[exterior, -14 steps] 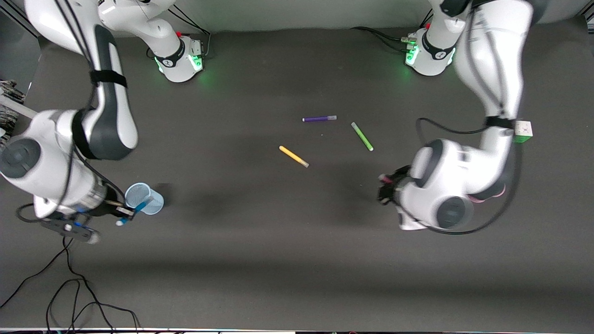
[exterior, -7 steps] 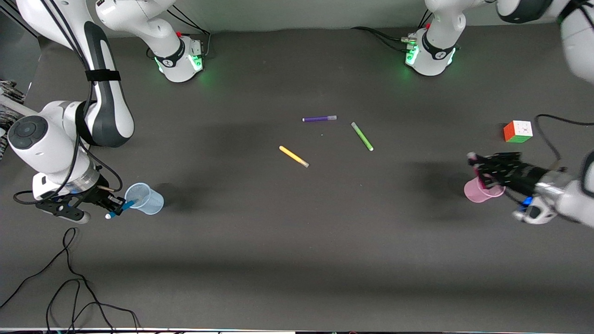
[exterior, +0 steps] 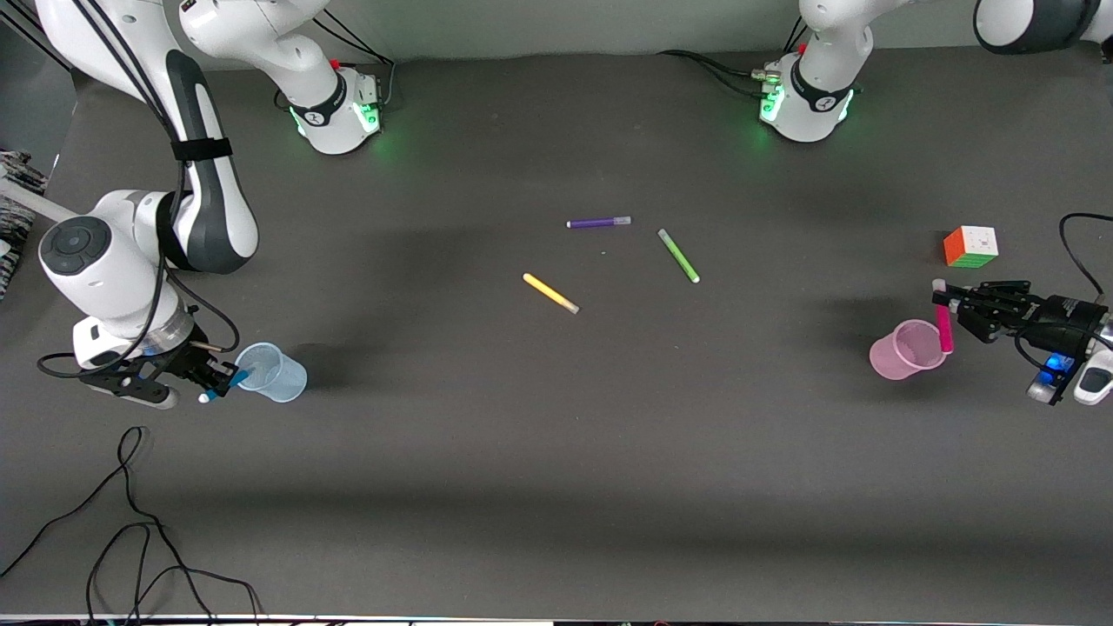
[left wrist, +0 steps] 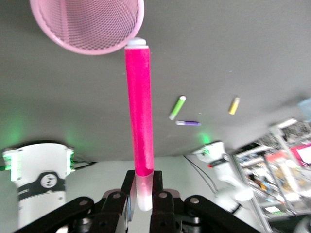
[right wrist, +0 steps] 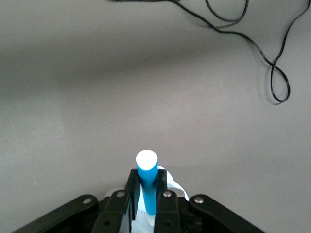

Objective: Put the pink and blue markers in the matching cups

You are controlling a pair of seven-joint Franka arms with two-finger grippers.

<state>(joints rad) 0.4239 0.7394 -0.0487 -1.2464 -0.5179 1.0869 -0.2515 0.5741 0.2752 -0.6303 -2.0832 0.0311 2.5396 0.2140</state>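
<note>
Next, my left gripper releases the pink marker inside the upright pink cup [exterior: 905, 342] [left wrist: 95, 23], with the marker's pale capped end leaning on the cup's rim. The marker's other end is now at that rim.
My left gripper [exterior: 950, 306] is shut on the pink marker [exterior: 943, 326] by its pale cap end. The marker's other end is at the rim of the upright pink cup [exterior: 904, 351], on the side toward the left arm's end of the table. In the left wrist view the pink marker [left wrist: 138, 107] runs from my fingers [left wrist: 160, 187] up to the pink cup [left wrist: 87, 24]. My right gripper [exterior: 219, 382] is shut on the blue marker [exterior: 235, 380], white tip up, with its lower end at the rim of the pale blue cup [exterior: 274, 374]. The right wrist view shows the blue marker [right wrist: 147, 187] end-on.
The purple marker [exterior: 598, 223], green marker [exterior: 678, 255] and yellow marker [exterior: 550, 293] lie in the middle of the table. The puzzle cube [exterior: 970, 246] stands farther from the front camera than the pink cup. Loose cables [exterior: 130, 522] lie near the front edge.
My left arm has swung toward its own end of the table with the pink marker, uncovering the pink cup and stopping beside it. My right gripper has shifted slightly at the blue cup.
</note>
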